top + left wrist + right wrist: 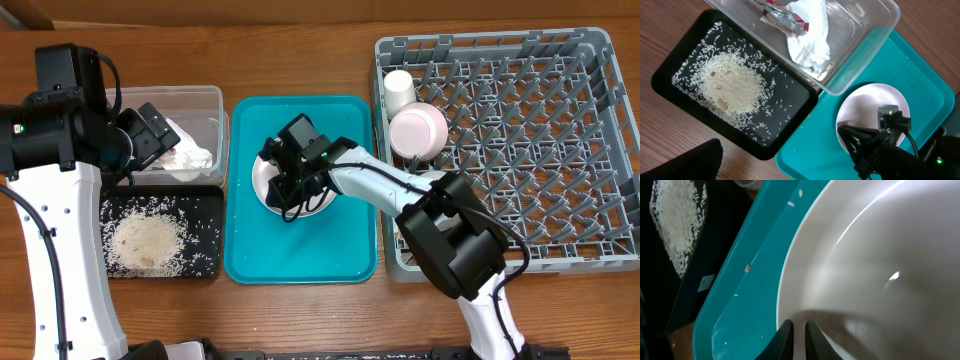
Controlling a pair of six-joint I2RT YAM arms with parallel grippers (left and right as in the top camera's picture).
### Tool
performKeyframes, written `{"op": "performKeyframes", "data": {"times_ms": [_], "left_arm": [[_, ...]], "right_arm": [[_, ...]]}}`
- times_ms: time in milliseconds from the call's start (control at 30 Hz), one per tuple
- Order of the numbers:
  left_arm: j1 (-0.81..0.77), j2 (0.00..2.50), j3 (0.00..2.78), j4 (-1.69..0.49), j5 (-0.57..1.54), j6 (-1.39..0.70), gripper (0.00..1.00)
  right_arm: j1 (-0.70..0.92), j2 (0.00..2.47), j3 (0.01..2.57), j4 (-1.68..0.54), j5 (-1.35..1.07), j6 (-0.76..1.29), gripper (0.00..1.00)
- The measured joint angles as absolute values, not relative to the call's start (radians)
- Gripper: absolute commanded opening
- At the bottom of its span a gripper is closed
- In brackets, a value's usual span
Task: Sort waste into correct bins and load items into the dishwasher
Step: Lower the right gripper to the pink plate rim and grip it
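Observation:
The pink plate's rim toward the black tray has my right gripper at it, so next I lift clear and then take the rim (333, 198) nearest the grey rack.
A pink round plate (264, 176) sits on the teal tray (250, 250). My right gripper (286, 190) is at its rim toward the black tray; in the right wrist view the two fingers (799, 330) are slightly apart at the plate's edge. My left gripper (152, 132) hovers open and empty over the clear tub (205, 98), which holds the crumpled napkin (810, 40) and the red wrapper (785, 15). The rice (732, 87) lies in the black tray (670, 65). A small pink bowl (418, 130) and a white cup (399, 90) stand in the grey rack (520, 150). No chopsticks are in view.
The teal tray lies between the black tray (205, 268) and the rack, with a few stray rice grains on it (747, 269). The right arm (450, 235) reaches across the rack's front left corner. Wooden tabletop surrounds everything.

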State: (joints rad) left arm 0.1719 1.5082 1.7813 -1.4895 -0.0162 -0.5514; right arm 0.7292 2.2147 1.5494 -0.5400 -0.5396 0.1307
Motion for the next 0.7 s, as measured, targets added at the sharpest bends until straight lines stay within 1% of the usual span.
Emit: {"op": "performKeyframes", "data": {"times_ms": [233,367,433,567,700], "left_arm": [[0.172,1.508,1.781,-1.489,-0.016,-0.551,1.00],[0.172,1.508,1.781,-1.489,-0.016,-0.551,1.00],[0.172,1.508,1.781,-1.489,-0.016,-0.551,1.00],[0.172,1.508,1.781,-1.489,-0.016,-0.551,1.00],[0.172,1.508,1.781,-1.490,-0.016,-0.551,1.00]], "right_arm": [[0.746,2.216,1.549,-0.534,-0.579,0.131,0.11],[0.744,2.216,1.552,-0.534,-0.567,0.130,0.11],[0.736,2.216,1.568,-0.569,-0.541,0.131,0.11],[0.706,2.196,1.610,-0.643,-0.427,0.130,0.11],[0.691,2.136,1.635,-0.707,-0.198,0.130,0.12]]}}
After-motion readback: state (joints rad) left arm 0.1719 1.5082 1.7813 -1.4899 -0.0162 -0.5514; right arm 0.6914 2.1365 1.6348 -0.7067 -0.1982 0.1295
